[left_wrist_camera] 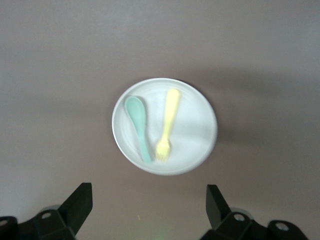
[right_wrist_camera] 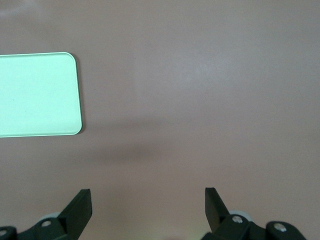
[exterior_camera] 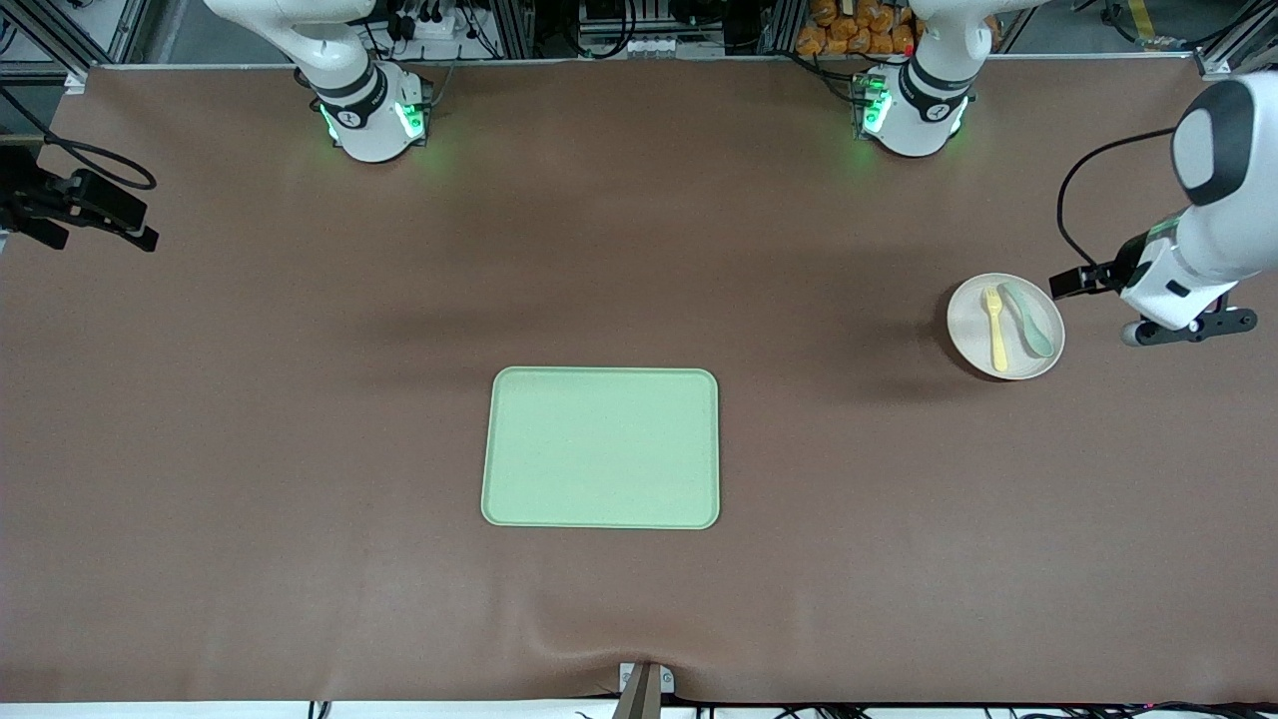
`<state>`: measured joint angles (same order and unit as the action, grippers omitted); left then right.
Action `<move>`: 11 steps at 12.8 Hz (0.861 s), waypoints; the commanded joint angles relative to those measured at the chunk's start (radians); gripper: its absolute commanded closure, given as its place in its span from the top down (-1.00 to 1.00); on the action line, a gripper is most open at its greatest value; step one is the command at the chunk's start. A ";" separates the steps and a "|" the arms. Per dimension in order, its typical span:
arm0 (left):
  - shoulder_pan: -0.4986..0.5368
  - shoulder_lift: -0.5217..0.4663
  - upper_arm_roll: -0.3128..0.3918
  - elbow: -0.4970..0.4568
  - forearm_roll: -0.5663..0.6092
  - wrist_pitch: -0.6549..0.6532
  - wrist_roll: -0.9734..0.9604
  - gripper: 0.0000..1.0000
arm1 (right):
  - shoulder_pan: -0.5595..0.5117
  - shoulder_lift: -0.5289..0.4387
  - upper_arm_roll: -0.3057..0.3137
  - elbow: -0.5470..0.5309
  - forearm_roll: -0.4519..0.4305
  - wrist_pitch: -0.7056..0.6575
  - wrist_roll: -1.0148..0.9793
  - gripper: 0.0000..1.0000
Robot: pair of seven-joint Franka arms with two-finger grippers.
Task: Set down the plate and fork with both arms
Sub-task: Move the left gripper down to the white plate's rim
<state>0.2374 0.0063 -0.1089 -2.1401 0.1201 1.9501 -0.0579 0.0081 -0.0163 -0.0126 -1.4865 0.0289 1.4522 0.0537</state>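
I need to next take my left gripper to the off-white plate's rim (exterior_camera: 1060,319) (left_wrist_camera: 113,131) beside the teal-green spoon and close it there, so the plate lifts with its cutlery.
The off-white round plate (exterior_camera: 1005,350) (left_wrist_camera: 195,125) lies on the brown table toward the left arm's end. On it lie the pale-yellow fork (exterior_camera: 995,328) (left_wrist_camera: 168,125) and, beside it, a teal-green spoon (exterior_camera: 1030,320) (left_wrist_camera: 138,126). My left gripper (left_wrist_camera: 149,187) hangs open in the air just off the plate's rim, on the side toward the table's end, with nothing between its fingers (exterior_camera: 1193,327). My right gripper (right_wrist_camera: 147,192) is open and empty over bare table toward the right arm's end, apart from the tray.
A rectangular light-green tray (exterior_camera: 601,447) (right_wrist_camera: 37,95) lies in the middle of the table, nearer to the front camera than the plate, with nothing on it. Brown cloth covers the table. Cables and racks run along the arms' edge.
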 commanded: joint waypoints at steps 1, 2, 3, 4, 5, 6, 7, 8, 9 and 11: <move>0.113 0.062 -0.009 -0.118 0.035 0.217 0.067 1.00 | -0.019 -0.008 0.010 -0.005 0.019 0.001 -0.014 1.00; 0.158 0.108 -0.009 -0.121 0.035 0.275 0.110 1.00 | -0.019 -0.008 0.010 -0.005 0.019 -0.001 -0.014 1.00; 0.205 0.150 -0.009 -0.119 0.036 0.323 0.159 1.00 | -0.019 -0.008 0.010 -0.005 0.019 0.001 -0.014 1.00; 0.247 0.185 -0.009 -0.119 0.036 0.369 0.206 1.00 | -0.019 -0.008 0.010 -0.005 0.019 0.001 -0.014 1.00; 0.272 0.219 -0.009 -0.119 0.036 0.400 0.245 1.00 | -0.019 -0.008 0.010 -0.005 0.019 0.001 -0.014 1.00; 0.281 0.248 -0.009 -0.119 0.036 0.430 0.260 1.00 | -0.019 -0.008 0.010 -0.005 0.019 0.001 -0.014 1.00; 0.287 0.270 -0.009 -0.119 0.038 0.453 0.262 1.00 | -0.020 -0.008 0.010 -0.005 0.019 -0.001 -0.014 1.00; 0.293 0.283 -0.008 -0.119 0.056 0.458 0.263 1.00 | -0.020 -0.008 0.010 -0.005 0.019 -0.001 -0.014 1.00; 0.315 0.290 -0.009 -0.119 0.099 0.458 0.271 1.00 | -0.020 -0.008 0.010 -0.005 0.019 -0.001 -0.014 1.00; 0.347 0.316 -0.011 -0.119 0.141 0.478 0.283 1.00 | -0.020 -0.008 0.010 -0.005 0.019 -0.001 -0.014 1.00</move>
<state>0.5418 0.3049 -0.1047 -2.2661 0.2202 2.4054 0.2065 0.0081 -0.0163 -0.0124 -1.4865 0.0293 1.4521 0.0537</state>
